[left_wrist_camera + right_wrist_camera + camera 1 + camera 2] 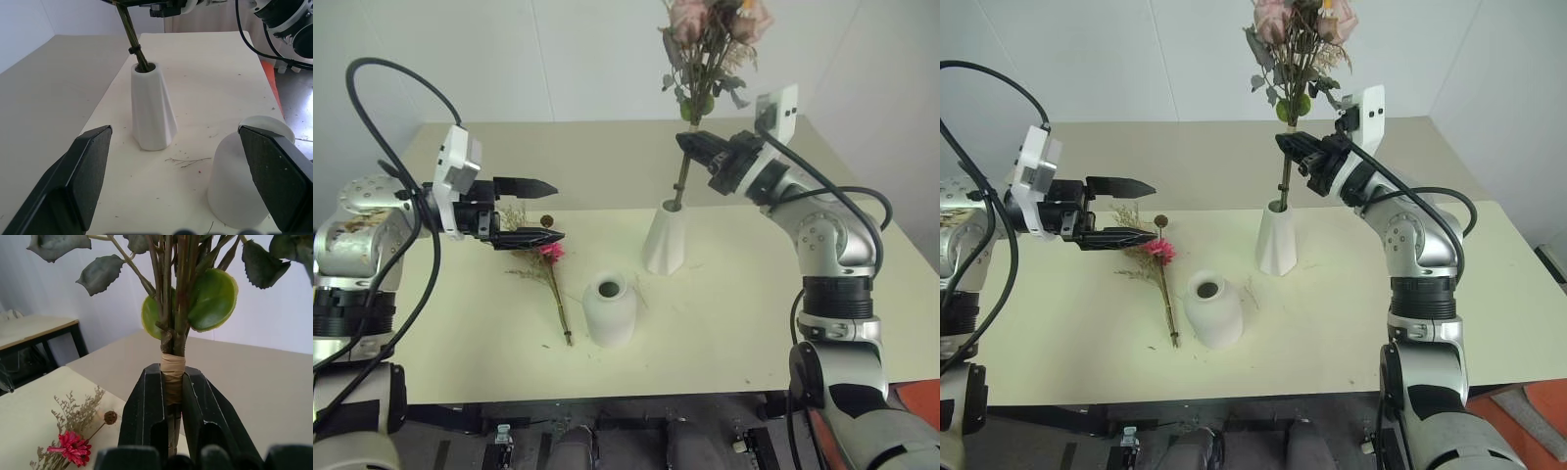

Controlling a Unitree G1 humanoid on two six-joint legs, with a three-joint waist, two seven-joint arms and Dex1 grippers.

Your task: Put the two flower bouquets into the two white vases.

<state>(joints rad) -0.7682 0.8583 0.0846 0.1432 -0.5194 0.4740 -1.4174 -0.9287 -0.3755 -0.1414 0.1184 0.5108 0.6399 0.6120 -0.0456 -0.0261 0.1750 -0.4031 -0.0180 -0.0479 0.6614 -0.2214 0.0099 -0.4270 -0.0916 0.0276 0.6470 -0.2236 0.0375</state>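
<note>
The robot's right gripper should release the pink rose bouquet in the opening of the taller faceted white vase (673,207).
My right gripper (693,147) is shut on the taped stems of the pink rose bouquet (710,39), held upright. The stem ends reach into the mouth of the taller faceted white vase (666,238), as the left wrist view shows at the stems (138,54). The second bouquet (545,264), with a magenta flower and tan grasses, lies flat on the table left of the shorter rounded white vase (610,309). My left gripper (553,211) hovers open above that bouquet's flower end, pointing right, with nothing between its fingers (85,171).
The pale yellow table (754,323) has free room at its front and right. A beige surface level with it lies behind it, against white walls. Small plant crumbs (186,160) lie between the two vases.
</note>
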